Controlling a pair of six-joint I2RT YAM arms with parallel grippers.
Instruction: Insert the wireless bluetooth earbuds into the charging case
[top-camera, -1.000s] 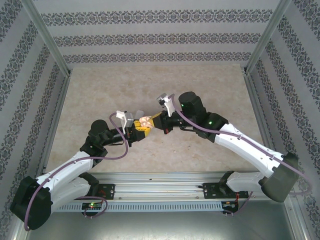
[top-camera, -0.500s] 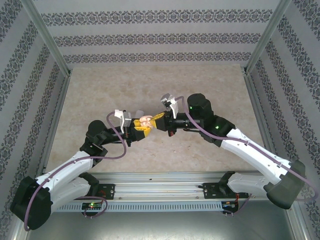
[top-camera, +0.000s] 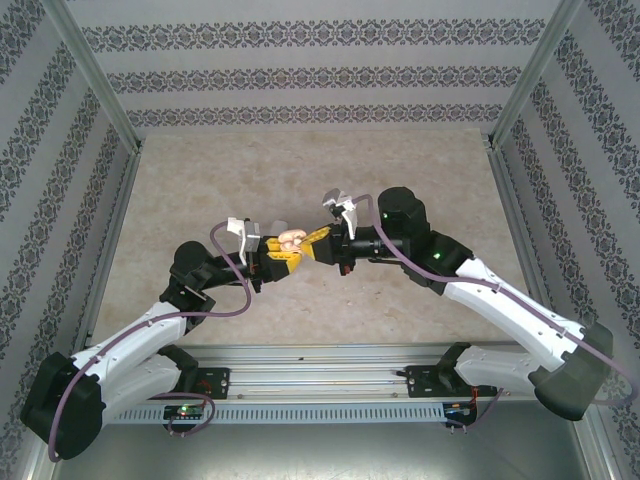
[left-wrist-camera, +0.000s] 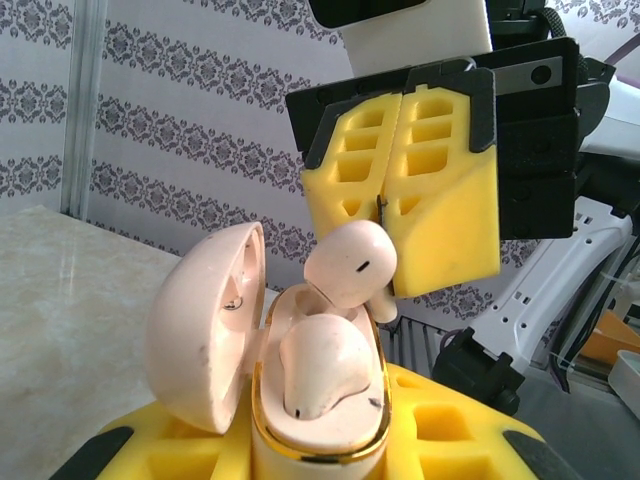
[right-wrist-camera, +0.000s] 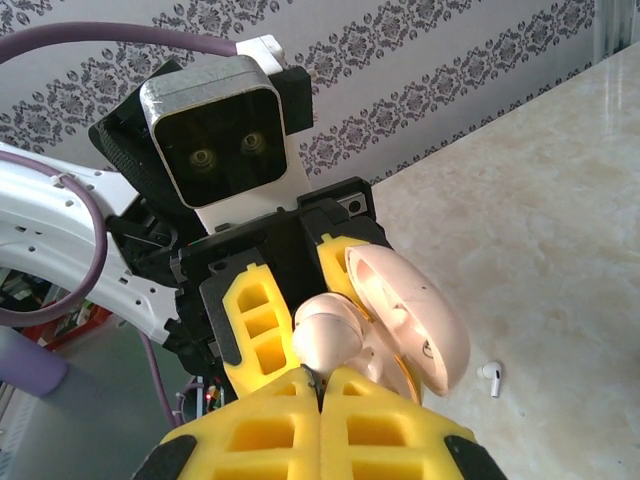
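Observation:
My right gripper needs to let go of the pink earbud on the marble tabletop a little outward of the charging case (top-camera: 317, 284).
My left gripper (left-wrist-camera: 320, 455) is shut on the base of a pale pink charging case (left-wrist-camera: 262, 400) with a gold rim. It holds the case upright, with the lid (left-wrist-camera: 200, 320) swung open to the left. One pink earbud (left-wrist-camera: 325, 365) sits in the near slot. My right gripper (left-wrist-camera: 384, 215) is shut on the stem of a second pink earbud (left-wrist-camera: 350, 262), whose bulb hangs tilted just over the far slot and touches the rim. From above, both grippers (top-camera: 285, 252) (top-camera: 316, 240) meet mid-table around the case (top-camera: 291, 240). The right wrist view has this earbud (right-wrist-camera: 328, 335) beyond my shut fingertips (right-wrist-camera: 321, 385).
A tiny white earbud (right-wrist-camera: 490, 378) lies loose on the marble tabletop (right-wrist-camera: 560, 220) under the case. Patterned walls and metal frame posts (top-camera: 100, 90) close in the table on three sides. The arm bases stand on a rail (top-camera: 320, 385) at the near edge.
My right gripper has shifted slightly right, keeping its earbud at the open case. The left arm has barely moved.

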